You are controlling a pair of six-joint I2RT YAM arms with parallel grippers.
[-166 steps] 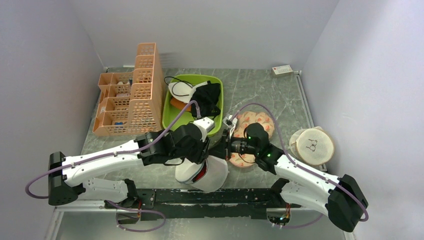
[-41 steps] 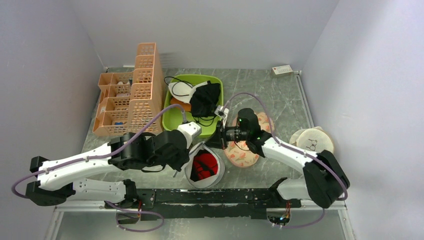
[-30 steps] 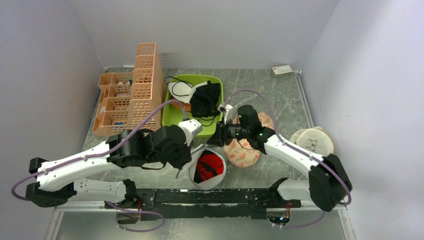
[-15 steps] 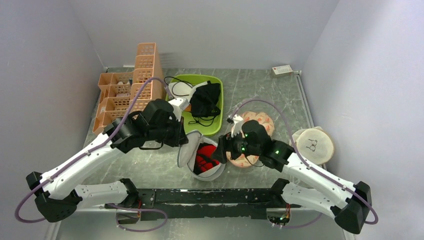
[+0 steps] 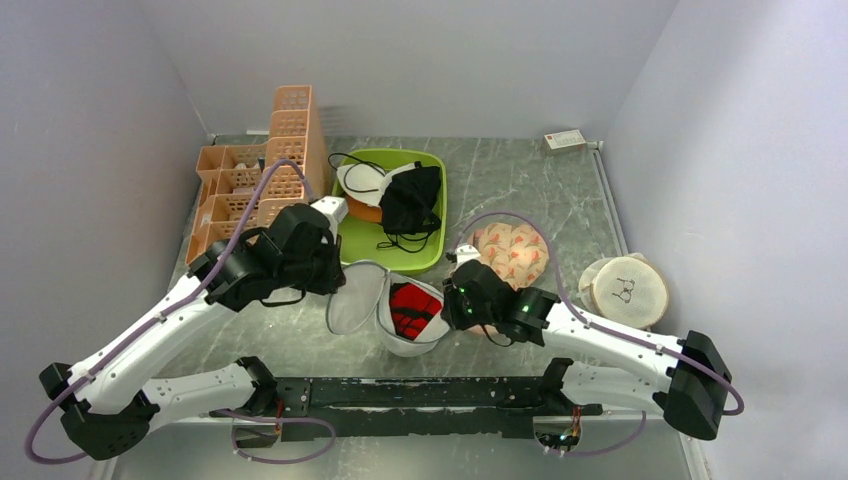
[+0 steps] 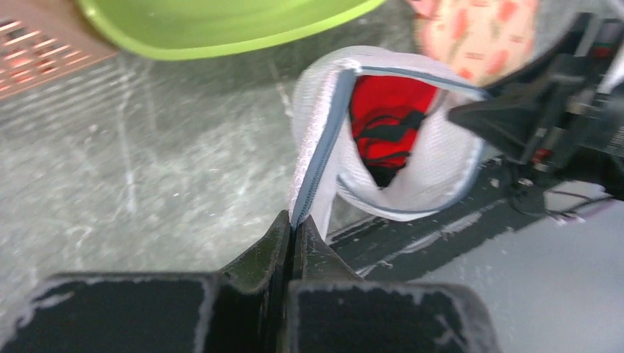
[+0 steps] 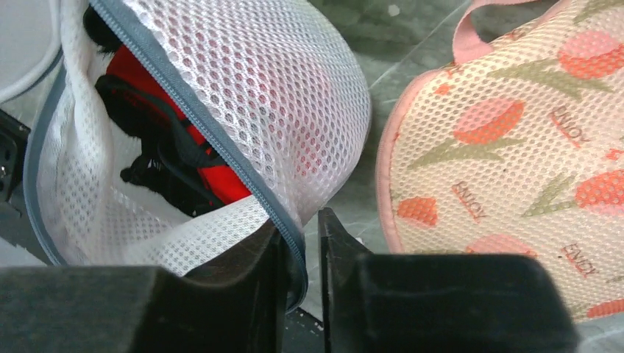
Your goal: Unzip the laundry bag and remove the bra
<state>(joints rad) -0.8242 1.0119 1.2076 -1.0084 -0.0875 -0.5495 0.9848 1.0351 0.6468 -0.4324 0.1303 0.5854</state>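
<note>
The laundry bag's grey zip rim sits loose and slanted in my right gripper's fingers, so next I open them and pinch the zip rim squarely (image 7: pixel 266 202) before my left gripper takes the bra.
The white mesh laundry bag (image 5: pixel 352 305) lies open at the near middle of the table, its two halves spread apart. The red bra (image 5: pixel 408 308) with dark straps sits in the right half. My left gripper (image 5: pixel 338 290) is shut on the grey zip rim of the left half (image 6: pixel 324 140), fingertips pinched together (image 6: pixel 294 220). My right gripper (image 5: pixel 447 303) is closed on the right half's zip rim (image 7: pixel 279 95), jaws nearly together (image 7: pixel 302 228). The bra also shows in the left wrist view (image 6: pixel 386 121) and in the right wrist view (image 7: pixel 129 70).
A green tub (image 5: pixel 345 235) holding a black garment (image 5: pixel 410 200) stands behind the bag. Orange racks (image 5: pixel 265 200) are at the back left. A peach floral padded item (image 5: pixel 510 250) lies next to my right gripper. A cream round pouch (image 5: pixel 625 290) is at the right. A black rail (image 5: pixel 420 390) runs along the front.
The closed bag now lies open with the bra showing. My left gripper has pulled one half out to the left. My right gripper has come down to the bag's right rim.
</note>
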